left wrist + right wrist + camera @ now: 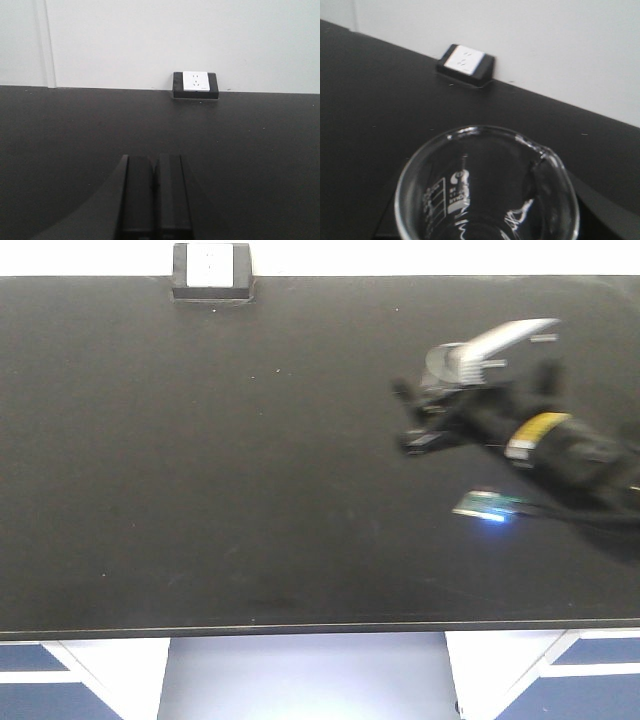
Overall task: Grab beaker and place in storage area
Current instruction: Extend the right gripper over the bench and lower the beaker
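Next, I set the clear glass beaker down on the middle of the matte-black benchtop (328, 479) with my right gripper. The beaker is now over that benchtop.
The clear glass beaker (485, 190), with printed white markings and a pour lip, fills the bottom of the right wrist view. My right gripper (487, 225) is shut on it, one dark finger (537, 182) showing through the glass. In the front view the beaker (447, 362) and right gripper (420, 415) are blurred over the right side of the storage area (200, 490), a wide matte-black benchtop. The beaker is held up clear of the top. My left gripper (155, 161) is shut on nothing, low over the benchtop (60, 130); it is out of the front view.
A small black box with a white face (212, 270) sits at the bench's back edge against the white wall, also visible as the box (195, 84) and the box (466, 61). The bench's front edge (300, 628) has white and blue cabinets below.
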You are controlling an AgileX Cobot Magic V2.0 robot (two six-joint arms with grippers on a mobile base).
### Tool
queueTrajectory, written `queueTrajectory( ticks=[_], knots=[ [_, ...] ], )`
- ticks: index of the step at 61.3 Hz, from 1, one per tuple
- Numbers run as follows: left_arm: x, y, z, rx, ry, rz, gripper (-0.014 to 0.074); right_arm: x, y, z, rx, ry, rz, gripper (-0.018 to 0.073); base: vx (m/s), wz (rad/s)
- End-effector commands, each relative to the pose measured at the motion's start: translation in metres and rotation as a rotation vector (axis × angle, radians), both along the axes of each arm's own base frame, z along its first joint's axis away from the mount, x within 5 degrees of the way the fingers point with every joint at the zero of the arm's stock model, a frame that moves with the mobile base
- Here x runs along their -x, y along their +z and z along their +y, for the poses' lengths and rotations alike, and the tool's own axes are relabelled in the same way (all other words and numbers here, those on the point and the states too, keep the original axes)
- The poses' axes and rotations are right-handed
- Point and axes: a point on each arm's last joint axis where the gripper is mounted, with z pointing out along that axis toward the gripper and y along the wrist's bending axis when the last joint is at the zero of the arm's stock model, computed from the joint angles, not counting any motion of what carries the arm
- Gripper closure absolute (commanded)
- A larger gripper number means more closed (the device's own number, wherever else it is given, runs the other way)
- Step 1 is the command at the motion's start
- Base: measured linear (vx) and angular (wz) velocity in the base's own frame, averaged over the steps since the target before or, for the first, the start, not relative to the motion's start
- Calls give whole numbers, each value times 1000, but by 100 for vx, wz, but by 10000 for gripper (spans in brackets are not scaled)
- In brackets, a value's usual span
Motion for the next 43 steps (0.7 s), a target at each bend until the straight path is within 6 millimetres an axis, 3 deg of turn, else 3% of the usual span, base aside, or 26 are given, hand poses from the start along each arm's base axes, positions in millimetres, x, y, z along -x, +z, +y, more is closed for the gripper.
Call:
queueTrajectory(
  ticks=[1, 14, 27, 43],
  knots=[
    [1, 1, -2, 10, -19, -81, 605, -19, 4, 22, -68, 24, -116, 559, 0, 0],
    [1, 1, -2, 10, -19, -81, 605, -41, -50, 60, -8, 67, -128, 559, 0, 0],
    [1, 1, -2, 10, -19, -81, 605, -50, -88, 91, -22, 110, -109, 559, 0, 0],
    [1, 1, -2, 10, -19, -81, 605, -57, -112, 93, -34, 71, -83, 559, 0, 0]
  ],
)
